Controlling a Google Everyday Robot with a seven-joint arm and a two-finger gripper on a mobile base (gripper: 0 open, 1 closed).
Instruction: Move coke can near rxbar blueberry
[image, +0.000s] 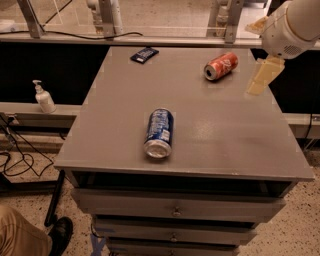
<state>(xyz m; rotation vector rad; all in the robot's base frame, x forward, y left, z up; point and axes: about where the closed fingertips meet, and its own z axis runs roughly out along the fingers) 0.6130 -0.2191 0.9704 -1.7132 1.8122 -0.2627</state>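
The robot's gripper will close on the back half of the coke can (228, 62), leaving the coke can's silver top sticking out of the fingers.
The coke can (220, 66) is red with white script and lies on its side at the back right of the grey table (215, 130), its silver top facing front-left. The rxbar blueberry (144, 54) is a small dark navy wrapper lying flat at the back left-centre of the table. My gripper (262, 77) hangs from the white arm at the upper right, above the table's right edge, a short way right of the coke can and apart from it.
A blue and white can (159, 132) lies on its side near the table's front centre. A soap dispenser (44, 97) stands on a ledge to the left. Drawers (175, 210) sit under the tabletop. A person's leg and shoe (30, 240) show at lower left.
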